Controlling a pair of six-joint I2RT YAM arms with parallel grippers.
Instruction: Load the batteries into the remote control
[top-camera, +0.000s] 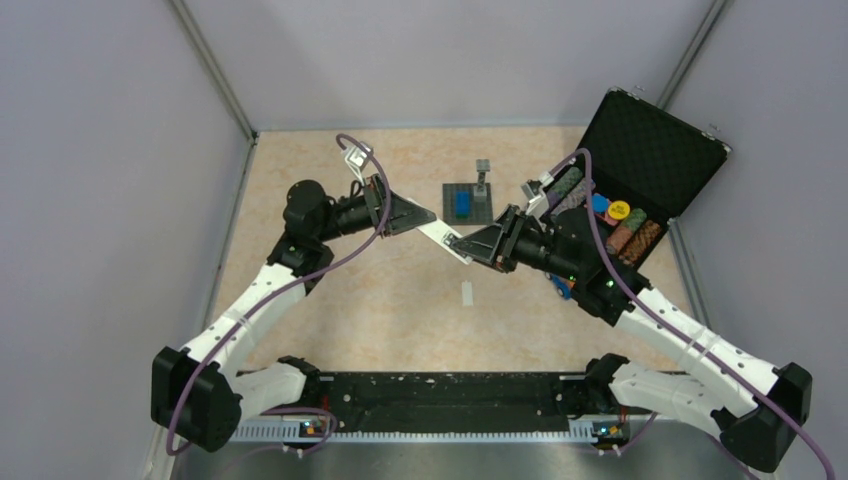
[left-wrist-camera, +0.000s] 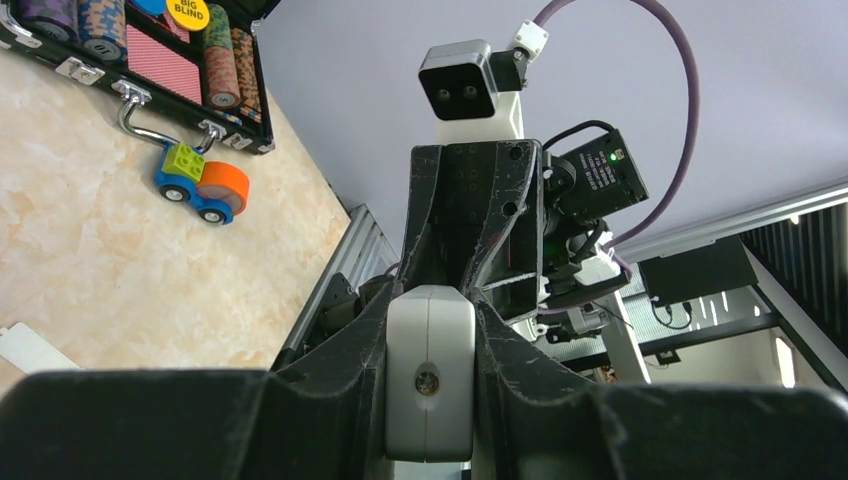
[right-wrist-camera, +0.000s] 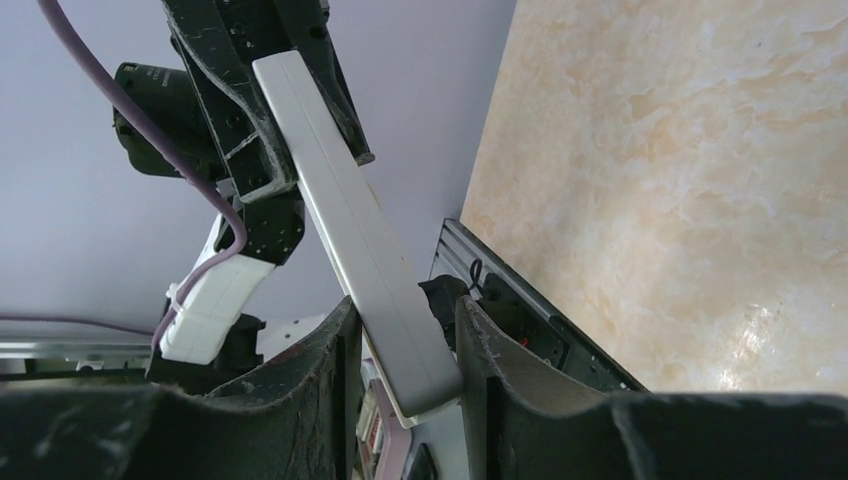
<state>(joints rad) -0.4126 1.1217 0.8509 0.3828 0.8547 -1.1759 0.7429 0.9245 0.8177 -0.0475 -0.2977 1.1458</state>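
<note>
The robot's left gripper needs to release the remote control on the bare table (top-camera: 403, 312) beside the small white flat piece. The remote is still in the air between both grippers.
The remote control (top-camera: 443, 240) is a slim white bar held in the air between my two grippers, above the table's middle. My left gripper (top-camera: 430, 225) is shut on one end of it. In the left wrist view the remote's end face (left-wrist-camera: 430, 370) sits clamped between both fingers. My right gripper (top-camera: 462, 247) faces it from the right. In the right wrist view the remote (right-wrist-camera: 350, 220) runs slantwise, and its free end lies between my right fingers (right-wrist-camera: 480, 350) with small gaps on both sides. The batteries are not in view.
A small white flat piece (top-camera: 467, 293) lies on the table below the remote. It also shows in the left wrist view (left-wrist-camera: 25, 348). A grey baseplate with a blue block (top-camera: 480, 205) stands behind. An open black case of poker chips (top-camera: 650, 160) is at the right, with a toy car (left-wrist-camera: 200, 185) beside it.
</note>
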